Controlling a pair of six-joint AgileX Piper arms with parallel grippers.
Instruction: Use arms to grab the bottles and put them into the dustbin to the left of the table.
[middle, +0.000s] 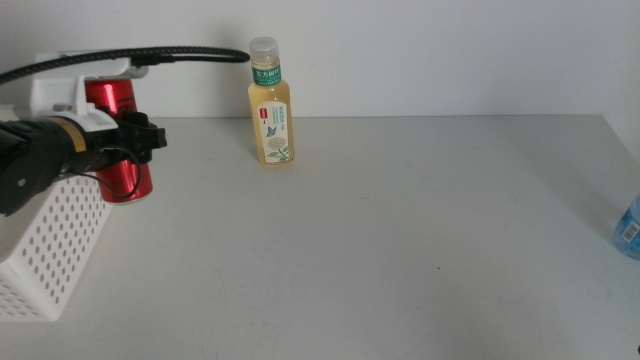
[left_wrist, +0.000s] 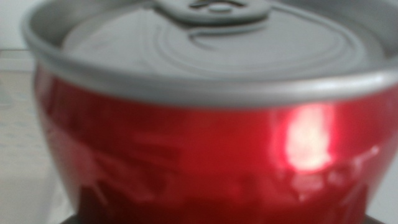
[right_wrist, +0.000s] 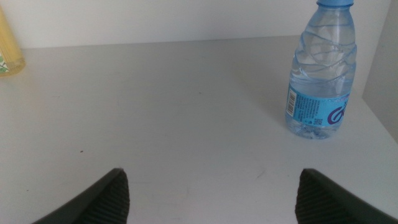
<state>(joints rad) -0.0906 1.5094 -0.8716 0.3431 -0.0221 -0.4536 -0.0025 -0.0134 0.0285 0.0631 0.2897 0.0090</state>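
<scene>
Next, my left gripper lets go of the red soda can inside the white dustbin (middle: 22, 213), along its table-side holed wall.
A slim red soda can (middle: 118, 145) is upright at the table's far left, right beside the dustbin (middle: 45, 250), a white basket with holed walls. My left gripper (middle: 138, 140) is shut on the can's middle. In the left wrist view the can (left_wrist: 199, 155) fills the picture, silver top and tab showing. A yellow tea bottle (middle: 271, 110) stands at the back of the table. A clear water bottle (right_wrist: 320, 74) with a blue cap stands ahead of my right gripper (right_wrist: 211, 177), which is open and holds nothing. The water bottle (middle: 630, 228) is cut off by the middle view's right edge.
The light-grey table (middle: 400, 230) meets a white wall at the back. A thick black cable (middle: 150, 55) arcs over the left arm. The tea bottle's edge (right_wrist: 9, 53) shows at the side of the right wrist view.
</scene>
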